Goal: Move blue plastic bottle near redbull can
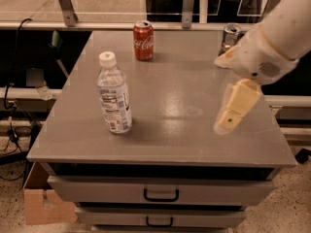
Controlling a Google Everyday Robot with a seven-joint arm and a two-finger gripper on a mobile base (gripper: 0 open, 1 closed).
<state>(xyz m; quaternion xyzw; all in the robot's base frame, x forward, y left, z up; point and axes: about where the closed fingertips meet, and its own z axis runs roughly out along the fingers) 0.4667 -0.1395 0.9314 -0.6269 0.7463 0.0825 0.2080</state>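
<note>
The gripper should next close on the plastic bottle's lower part [117, 115], around the label's bottom.
The plastic bottle [114, 94] stands upright on the left part of the grey table top [170, 130]; it is clear, with a white cap and a white-and-blue label. The redbull can [230, 36] stands at the far right corner, partly hidden behind my arm. My gripper [227, 122] hangs over the right side of the table, well to the right of the bottle and in front of the can, holding nothing that I can see.
A red Coca-Cola can [144, 41] stands at the back middle of the table. Drawers with handles [161, 195] sit below the top. A cardboard box [43, 204] is on the floor at the lower left. Metal rails and cables run behind and to the left.
</note>
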